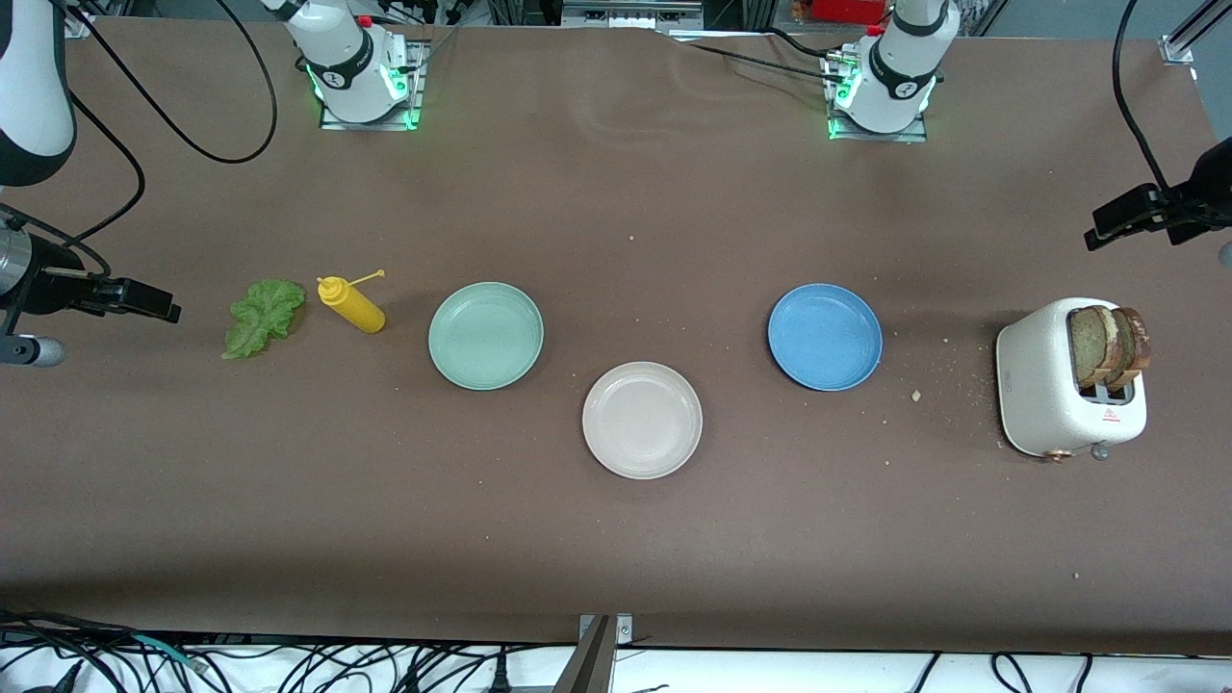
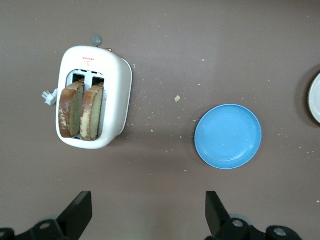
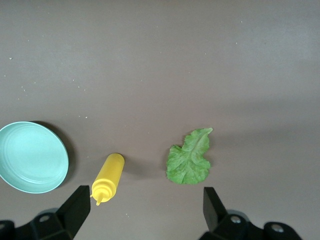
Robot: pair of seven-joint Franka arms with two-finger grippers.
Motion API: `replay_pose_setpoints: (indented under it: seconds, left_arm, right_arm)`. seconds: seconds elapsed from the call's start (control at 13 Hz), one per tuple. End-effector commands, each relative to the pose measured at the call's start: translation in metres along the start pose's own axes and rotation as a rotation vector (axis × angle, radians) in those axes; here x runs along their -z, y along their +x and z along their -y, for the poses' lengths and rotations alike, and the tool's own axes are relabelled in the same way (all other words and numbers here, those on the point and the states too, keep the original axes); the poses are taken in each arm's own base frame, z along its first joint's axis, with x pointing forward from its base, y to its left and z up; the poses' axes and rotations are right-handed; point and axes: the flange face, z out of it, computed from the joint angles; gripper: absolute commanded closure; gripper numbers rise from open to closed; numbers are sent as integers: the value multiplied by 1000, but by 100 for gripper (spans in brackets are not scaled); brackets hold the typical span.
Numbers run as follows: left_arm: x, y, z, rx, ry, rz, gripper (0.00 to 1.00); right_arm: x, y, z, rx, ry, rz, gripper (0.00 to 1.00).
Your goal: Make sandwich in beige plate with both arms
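The bread slice nearer the blue plate is next for my left gripper, which should go there and close on its end (image 1: 1089,317) (image 2: 90,131) away from the toaster's knob.
The beige plate (image 1: 642,420) lies bare in the middle of the table, nearest the front camera; its rim (image 2: 315,98) shows in the left wrist view. Two bread slices (image 1: 1107,345) (image 2: 82,111) stand in a white toaster (image 1: 1044,395) (image 2: 114,85) at the left arm's end. A green lettuce leaf (image 1: 262,316) (image 3: 191,157) lies flat at the right arm's end. My left gripper (image 1: 1116,219) (image 2: 149,207) hangs open over bare table by the toaster, holding nothing. My right gripper (image 1: 154,300) (image 3: 145,205) hangs open over bare table by the lettuce, also holding nothing.
A yellow squeeze bottle (image 1: 351,303) (image 3: 108,177) lies on its side between the lettuce and a mint green plate (image 1: 486,335) (image 3: 31,157). A blue plate (image 1: 825,336) (image 2: 228,136) sits between the beige plate and the toaster. Crumbs dot the cloth round the toaster.
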Motion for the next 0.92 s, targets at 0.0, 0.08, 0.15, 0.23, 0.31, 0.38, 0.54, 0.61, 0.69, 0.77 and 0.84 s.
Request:
replay_pose_setpoints:
  seconds: [0.0, 0.08, 0.15, 0.23, 0.31, 0.38, 0.54, 0.61, 0.69, 0.77, 0.84]
  left_arm:
    - [-30, 12, 29, -39, 23, -11, 0]
    - [-45, 14, 33, -35, 23, -22, 0]
    - [-61, 14, 40, -35, 24, -23, 0]
    - [-76, 14, 51, -34, 24, -33, 0]
    - [-89, 14, 57, -50, 26, -44, 0]
    - [-100, 13, 68, -45, 26, -52, 0]
    - [-130, 10, 79, -31, 28, -71, 0]
    - [-141, 7, 87, -25, 32, -91, 0]
    - [-151, 6, 89, -41, 35, -103, 0]
    - [-159, 7, 91, -39, 36, -116, 0]
    - [-165, 7, 91, -40, 37, -125, 0]
  right_arm:
    - [5, -1, 0, -7, -12, -11, 0]
    - [5, -1, 1, -7, -10, -11, 0]
    - [5, -1, 1, -7, -10, -11, 0]
    - [5, -1, 1, -7, -10, -11, 0]
    - [5, -1, 0, -8, -11, -11, 0]
    - [4, -1, 0, -8, -10, -10, 0]
    - [5, -1, 0, -8, -10, -11, 0]
    - [5, -1, 0, -8, -10, -11, 0]
    - [5, -1, 0, -5, -10, -11, 0]
    - [5, -1, 0, -4, -10, -11, 0]
    - [4, -1, 0, -2, -10, -10, 0]
